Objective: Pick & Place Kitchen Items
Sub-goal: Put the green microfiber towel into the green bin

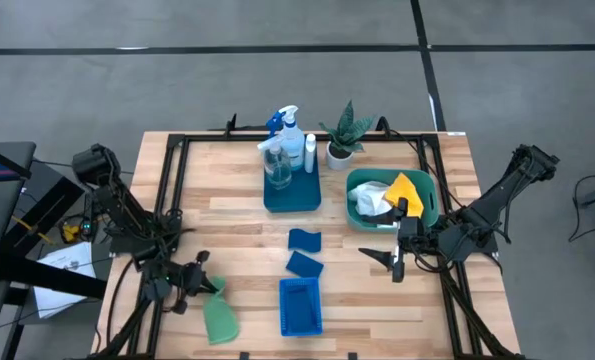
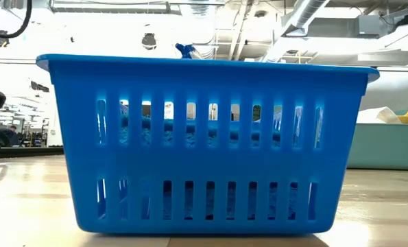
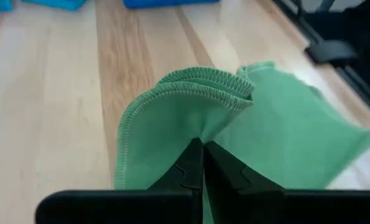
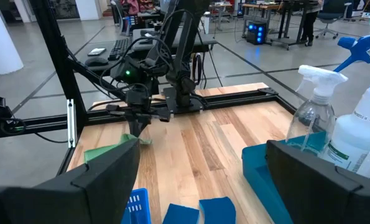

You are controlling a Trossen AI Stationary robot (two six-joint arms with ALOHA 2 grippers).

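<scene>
My left fingertips pinch the green cloth shallowly behind its curled hem, so next I open, let it settle flat, then take a deeper fold through the hem (image 3: 197,86).
My left gripper (image 1: 213,286) is shut on a green cloth (image 1: 219,318) near the table's front left; both also show in the right wrist view, the gripper (image 4: 138,132) and the cloth (image 4: 104,153). My right gripper (image 1: 393,264) hangs open and empty in front of the teal tub (image 1: 429,205), which holds white (image 1: 371,198) and yellow (image 1: 405,190) cloths. Two blue sponges (image 1: 304,240) (image 1: 304,264) lie on the table's middle. A spray bottle (image 1: 285,128), a clear bottle (image 1: 277,165) and a white bottle (image 1: 309,150) stand in the blue tray (image 1: 293,198). My left gripper pinches a bunched fold of the green cloth (image 3: 200,132) between its two fingers (image 3: 185,168); the stitched hem (image 3: 197,84) arches over beyond the fingertips, seemingly in two layers. The fingers slant down from the table's left. The rest of the cloth (image 1: 220,322) trails slack onto the table toward the near edge.
A blue slotted basket (image 1: 300,306) stands at the front middle and fills the low view (image 2: 204,137). A small potted plant (image 1: 341,138) stands at the back beside the tray. Black frame rails (image 1: 167,190) run along the table's edges.
</scene>
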